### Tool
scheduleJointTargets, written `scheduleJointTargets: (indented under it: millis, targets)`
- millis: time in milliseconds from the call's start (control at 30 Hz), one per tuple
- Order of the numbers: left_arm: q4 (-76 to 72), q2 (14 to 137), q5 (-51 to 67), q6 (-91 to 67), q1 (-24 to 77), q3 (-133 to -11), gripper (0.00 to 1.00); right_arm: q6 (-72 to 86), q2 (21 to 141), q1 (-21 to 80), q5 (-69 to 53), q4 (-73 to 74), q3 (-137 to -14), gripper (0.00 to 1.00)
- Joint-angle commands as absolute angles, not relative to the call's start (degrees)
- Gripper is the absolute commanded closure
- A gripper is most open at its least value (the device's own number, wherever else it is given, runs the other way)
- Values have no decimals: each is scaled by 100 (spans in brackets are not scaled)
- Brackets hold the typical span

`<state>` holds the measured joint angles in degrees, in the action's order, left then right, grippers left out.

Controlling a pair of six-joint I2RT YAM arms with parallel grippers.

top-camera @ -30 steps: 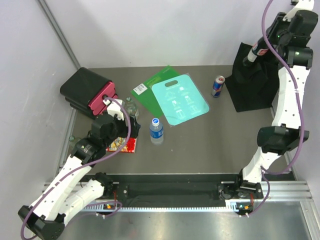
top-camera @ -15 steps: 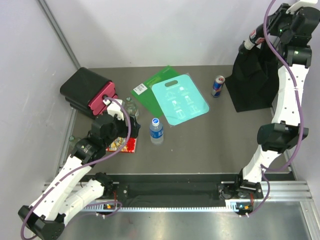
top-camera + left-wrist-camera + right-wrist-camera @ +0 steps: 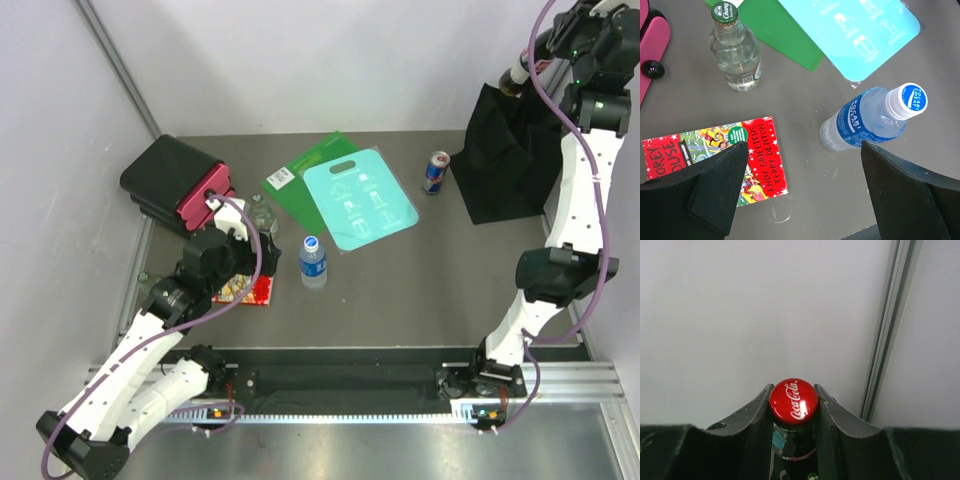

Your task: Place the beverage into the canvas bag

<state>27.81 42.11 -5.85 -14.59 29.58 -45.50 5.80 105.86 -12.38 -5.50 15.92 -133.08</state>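
Next, my right gripper releases the Coca-Cola bottle, held high over the bag's upper edge, inside the black canvas bag [image 3: 532,130], away from the Red Bull can.
My right gripper [image 3: 793,407] is shut on the neck of a dark Coca-Cola bottle with a red cap [image 3: 793,401]. In the top view the gripper [image 3: 530,68] holds the bottle [image 3: 516,79] high at the far right, over the upper edge of the black canvas bag [image 3: 505,165]. The bag stands upright on the table's right side. My left gripper [image 3: 800,195] is open and empty, low over the table between a red book [image 3: 715,155] and a Pocari Sweat bottle [image 3: 872,117]. It also shows in the top view [image 3: 240,245].
A Red Bull can [image 3: 435,172] stands left of the bag. A teal board [image 3: 360,200] overlaps a green one [image 3: 305,168] at the middle back. A black case with a red edge [image 3: 178,183] lies far left. A clear green-capped glass bottle [image 3: 735,50] stands near it.
My right gripper has carried the Coca-Cola bottle up the image and slightly to the right, from in front of the bag to its upper edge. The left arm has not moved.
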Motion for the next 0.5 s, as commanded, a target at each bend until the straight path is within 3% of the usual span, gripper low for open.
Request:
scheduleJointTargets:
  millis: [0,167,467]
  targets:
    - [2514,4157,-598,-1380,2971,-4553,2,335,9932,-1362,-352,299,-13299,100]
    - [2523,4122,-580,-1389,2979,-4544,2,237,9536,-1520,-211,132,-12464,100]
    - [2522,4122,-580,-1371,2979,-4544,2,-209,9501,-1547,-35,482,-12349,100]
